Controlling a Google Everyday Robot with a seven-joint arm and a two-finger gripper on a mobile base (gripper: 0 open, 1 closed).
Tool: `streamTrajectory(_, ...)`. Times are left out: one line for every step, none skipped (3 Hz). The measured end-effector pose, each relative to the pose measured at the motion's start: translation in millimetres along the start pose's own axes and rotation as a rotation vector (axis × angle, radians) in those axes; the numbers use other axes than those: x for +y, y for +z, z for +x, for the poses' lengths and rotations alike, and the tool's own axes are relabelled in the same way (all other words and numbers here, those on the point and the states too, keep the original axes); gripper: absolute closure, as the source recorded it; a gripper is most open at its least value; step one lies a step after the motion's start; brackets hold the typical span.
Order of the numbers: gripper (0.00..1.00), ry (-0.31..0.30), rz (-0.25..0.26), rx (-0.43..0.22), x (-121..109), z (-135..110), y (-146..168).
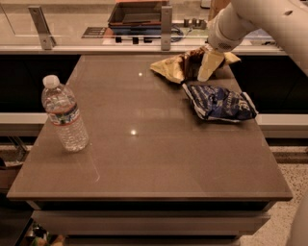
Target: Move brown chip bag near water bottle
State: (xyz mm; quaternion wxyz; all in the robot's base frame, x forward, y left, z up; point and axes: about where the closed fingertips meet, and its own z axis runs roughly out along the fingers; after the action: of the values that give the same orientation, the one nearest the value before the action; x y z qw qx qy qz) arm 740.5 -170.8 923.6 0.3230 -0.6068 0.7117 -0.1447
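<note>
Next, my gripper grips the brown chip bag on its dark brown middle (pixel 197 64), next to its pale yellow end.
The brown chip bag (pixel 174 67) lies crumpled at the far right of the table, with a pale yellow end pointing left and its dark brown middle beside the gripper. My gripper (pixel 209 65) comes down from the upper right on the white arm (pixel 250 21) and hovers over the bag's right part, hiding some of it. The water bottle (pixel 65 115) stands upright near the table's left edge, far from the bag.
A blue and white snack bag (pixel 219 102) lies just in front of the brown bag near the right edge. The brown table (pixel 144 163) ends in a drop at front and sides. Behind it, a counter holds a dark tray (pixel 139 13) and metal posts (pixel 166 26).
</note>
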Motion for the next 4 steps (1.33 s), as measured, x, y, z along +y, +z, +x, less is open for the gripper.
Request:
streamTrajectory(0.00,-0.021,0.016,-0.028,-13,-4,21)
streamTrajectory(0.00,-0.037,0.019,-0.056,-22,-10,41)
streamTrajectory(0.00,-0.042,0.004,-0.059,-21,-8,60)
streamTrajectory(0.00,-0.045,-0.022,-0.022,-15,0,79)
